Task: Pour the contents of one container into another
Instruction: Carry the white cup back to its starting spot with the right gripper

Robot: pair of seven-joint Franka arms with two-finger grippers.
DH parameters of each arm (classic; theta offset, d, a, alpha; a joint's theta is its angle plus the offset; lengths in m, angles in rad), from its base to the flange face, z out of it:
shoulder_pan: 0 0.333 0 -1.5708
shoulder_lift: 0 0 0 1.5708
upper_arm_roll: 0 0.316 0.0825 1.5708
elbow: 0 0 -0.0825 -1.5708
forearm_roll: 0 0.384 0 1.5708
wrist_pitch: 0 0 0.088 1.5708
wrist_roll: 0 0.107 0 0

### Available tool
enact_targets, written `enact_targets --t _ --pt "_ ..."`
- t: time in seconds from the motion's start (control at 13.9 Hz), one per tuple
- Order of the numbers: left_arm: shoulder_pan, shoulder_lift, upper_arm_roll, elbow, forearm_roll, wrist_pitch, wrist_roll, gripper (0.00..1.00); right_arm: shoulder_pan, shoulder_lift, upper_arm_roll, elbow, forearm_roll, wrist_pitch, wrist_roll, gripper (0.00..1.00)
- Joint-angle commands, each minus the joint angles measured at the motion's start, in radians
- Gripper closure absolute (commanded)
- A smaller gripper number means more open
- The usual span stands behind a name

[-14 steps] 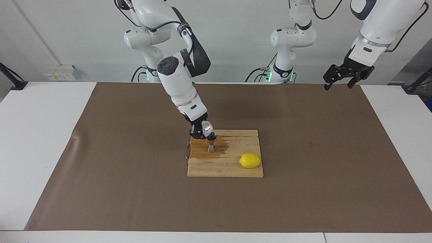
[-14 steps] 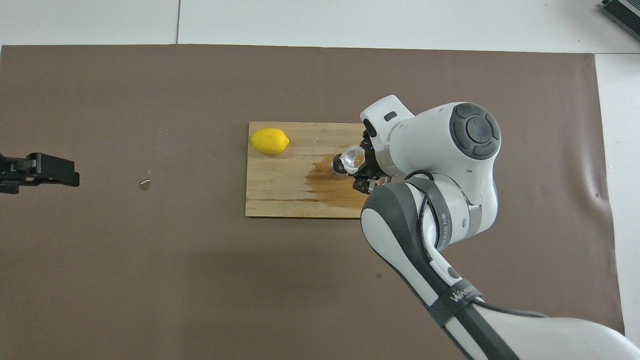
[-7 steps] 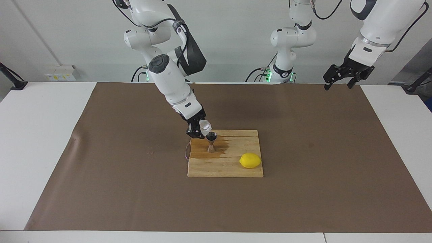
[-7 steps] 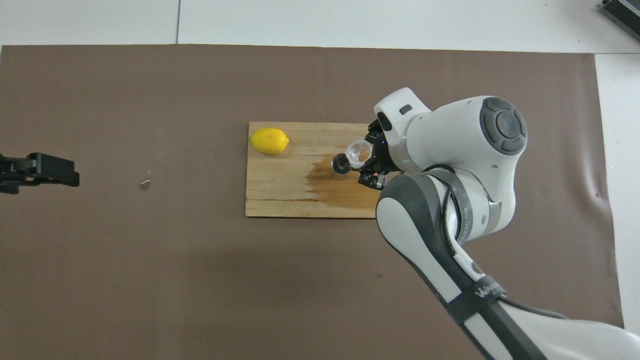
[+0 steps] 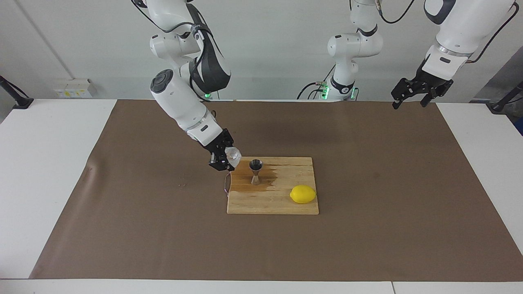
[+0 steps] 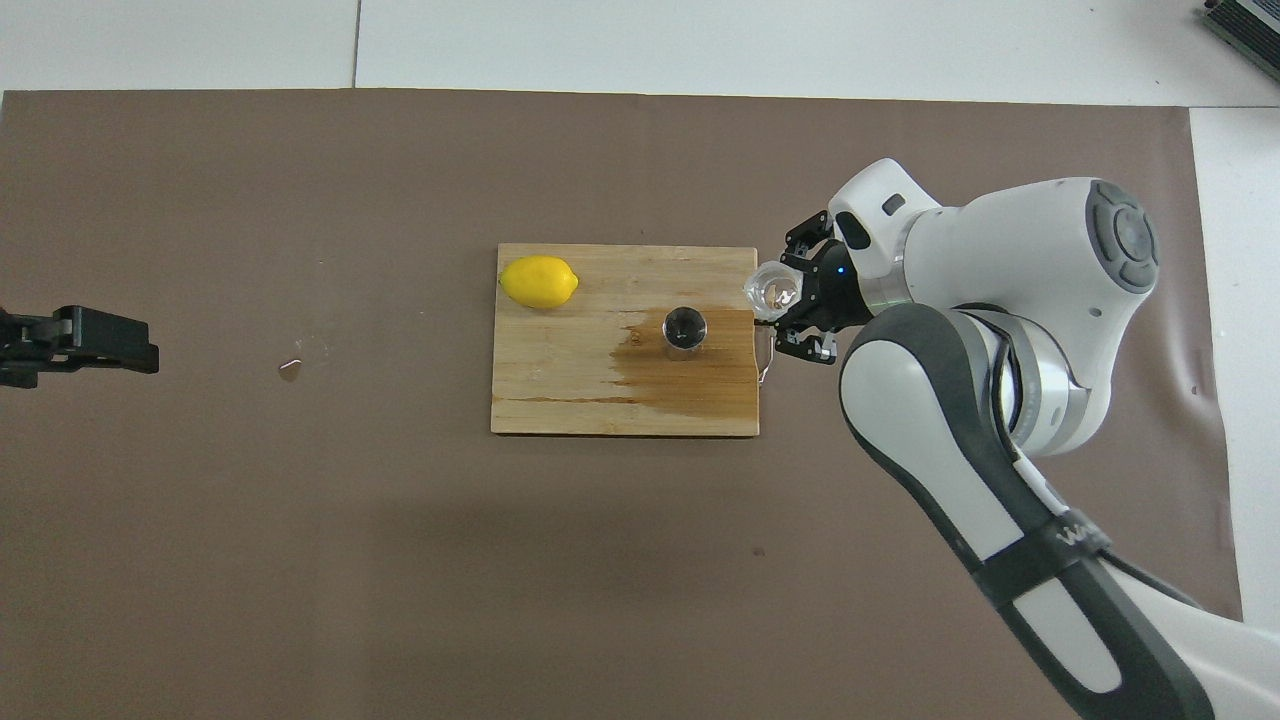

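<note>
The small clear cup will go down from my right gripper onto the brown mat [image 6: 924,356], well past the cutting board's metal handle.
The steel jigger [image 5: 255,171] stands upright on the wooden cutting board [image 5: 282,206], on a dark wet patch; it also shows in the overhead view [image 6: 685,328]. My right gripper [image 5: 228,157] is shut on the small clear cup [image 5: 234,156] and holds it tilted in the air, over the board's edge toward the right arm's end, apart from the jigger. In the overhead view the right gripper [image 6: 792,300] and cup [image 6: 775,291] hang over that same board [image 6: 560,395] edge. My left gripper [image 5: 410,103] waits open and raised over the left arm's end of the mat.
A yellow lemon [image 5: 302,194] lies on the board, farther from the robots than the jigger and toward the left arm's end. A brown mat [image 6: 400,550] covers the table. A small droplet [image 6: 290,370] sits on the mat near the left gripper [image 6: 80,345].
My right gripper has carried the cup away from above the jigger, toward the right arm's end of the board. The jigger's mouth is now uncovered. The left arm has not moved.
</note>
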Motion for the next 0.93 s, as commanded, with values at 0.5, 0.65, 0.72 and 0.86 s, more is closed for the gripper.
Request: enact_targets --t 0.5,0.65,0.72,0.86 --pt "0.008 -0.021 0.0 -0.015 -0.013 -0.011 0.006 0.0 -0.286 -0.022 0.009 -0.222 0.218 -0.001 -0.654 0.77" --pt "0.008 -0.021 0.0 -0.015 -0.013 -0.011 0.006 0.0 -0.314 -0.012 0.009 -0.246 0.239 0.0 -0.726 0.77" --pt "0.008 -0.021 0.0 -0.015 -0.013 -0.011 0.006 0.0 -0.321 -0.009 0.009 -0.257 0.247 0.003 -0.761 0.77" --pt "0.008 -0.021 0.0 -0.015 -0.013 -0.011 0.006 0.0 -0.352 0.023 0.009 -0.26 0.276 0.0 -0.821 0.77"
